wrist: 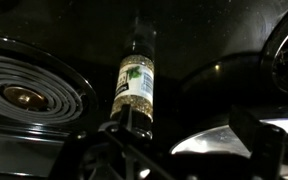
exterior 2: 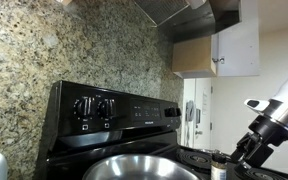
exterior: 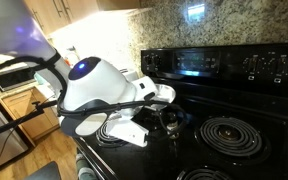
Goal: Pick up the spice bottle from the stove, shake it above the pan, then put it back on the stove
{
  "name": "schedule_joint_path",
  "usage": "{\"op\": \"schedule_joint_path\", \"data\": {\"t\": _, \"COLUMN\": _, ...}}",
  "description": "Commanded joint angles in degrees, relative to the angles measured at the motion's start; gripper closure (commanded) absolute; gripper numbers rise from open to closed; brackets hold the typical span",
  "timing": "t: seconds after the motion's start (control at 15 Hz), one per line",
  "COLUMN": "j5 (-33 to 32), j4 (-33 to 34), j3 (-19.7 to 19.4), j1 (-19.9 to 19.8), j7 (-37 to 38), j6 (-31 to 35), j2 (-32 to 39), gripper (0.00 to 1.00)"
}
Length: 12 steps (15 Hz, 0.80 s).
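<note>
The upper part of the spice bottle (exterior: 168, 118) (wrist: 133, 104), near its dark cap and between the stove's burners, will be gripped by my gripper.
The spice bottle (wrist: 136, 88), a clear jar with pale contents, a white label with a green leaf and a dark cap, stands upright on the glossy black stove top (wrist: 199, 45) between the burners. It also shows small in an exterior view (exterior 2: 219, 166). My gripper (wrist: 184, 138) is open just above it, and the cap sits by the left finger, inside the jaws' gap. The gripper shows in both exterior views (exterior: 170, 116) (exterior 2: 250, 150). The shiny silver pan (exterior 2: 139, 168) fills the foreground, and its rim shows in the wrist view (wrist: 216, 138).
A spiral coil burner (wrist: 24, 95) lies left of the bottle, and another shows in an exterior view (exterior: 230, 136). The back control panel with knobs (exterior 2: 94, 108) (exterior: 224, 64) rises behind. A granite backsplash (exterior 2: 44, 50) and a wooden cabinet (exterior: 14, 100) border the stove.
</note>
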Motion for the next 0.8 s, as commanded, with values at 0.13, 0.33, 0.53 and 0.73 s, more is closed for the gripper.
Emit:
{"op": "schedule_joint_path", "data": {"t": 0.13, "j5": 4.21, "j4": 2.19, "j3": -5.11, "j1": 5.71, "j7": -0.29, "j6": 0.00, "j2": -1.21, "gripper": 0.00}}
{"op": "schedule_joint_path", "data": {"t": 0.33, "j5": 3.41, "j4": 5.44, "j3": -6.33, "j1": 7.52, "j7": -0.83, "j6": 0.01, "j2": 0.95, "gripper": 0.00}}
{"op": "schedule_joint_path", "data": {"t": 0.53, "j5": 3.30, "j4": 7.54, "j3": -8.12, "j1": 9.94, "j7": -1.12, "j6": 0.00, "j2": 2.66, "gripper": 0.00}}
{"op": "schedule_joint_path", "data": {"t": 0.73, "j5": 4.53, "j4": 9.14, "j3": -12.36, "j1": 14.45, "j7": -1.64, "j6": 0.00, "j2": 3.33, "gripper": 0.00}}
